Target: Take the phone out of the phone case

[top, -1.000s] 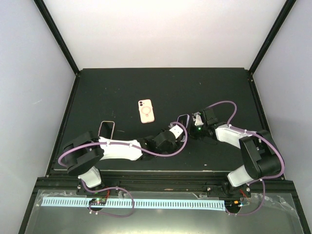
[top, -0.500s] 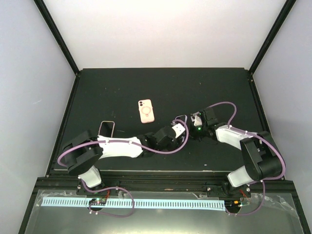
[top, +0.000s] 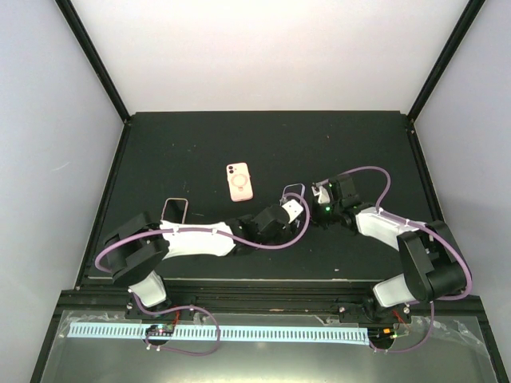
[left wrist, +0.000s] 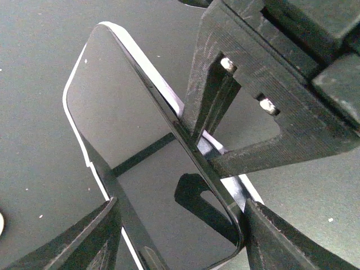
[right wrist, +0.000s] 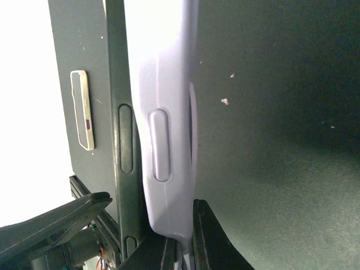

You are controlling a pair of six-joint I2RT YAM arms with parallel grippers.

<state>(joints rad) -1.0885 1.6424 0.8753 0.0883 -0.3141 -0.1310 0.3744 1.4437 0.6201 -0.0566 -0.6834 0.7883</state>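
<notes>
The robot's right gripper will release the lavender case, now held above the table's middle, on the table (top: 363, 177) just behind the robot's right arm, level with the pink phone.
A phone (left wrist: 140, 129) with a black screen sits in a pale lavender case (right wrist: 163, 112), held on edge above the table's middle (top: 295, 191). My right gripper (right wrist: 183, 236) is shut on the case's side wall; in the left wrist view its fingers (left wrist: 211, 95) pinch the case's white rim (left wrist: 163, 84). The phone's dark side (right wrist: 121, 112) shows beside the case wall, apart from it along that edge. My left gripper (left wrist: 181, 203) is open and straddles the phone's near corner. Its right finger (left wrist: 270, 236) touches that corner.
A pink phone (top: 239, 181) lies flat behind the arms. Another phone with a gold rim (top: 174, 211) lies at the left, also showing in the right wrist view (right wrist: 82, 109). The black table (top: 160, 144) ends at raised dark rails on the left, right and near sides.
My left gripper has moved right and up to the held phone, and its fingers have narrowed around it. The right gripper has shifted slightly and kept its grip.
</notes>
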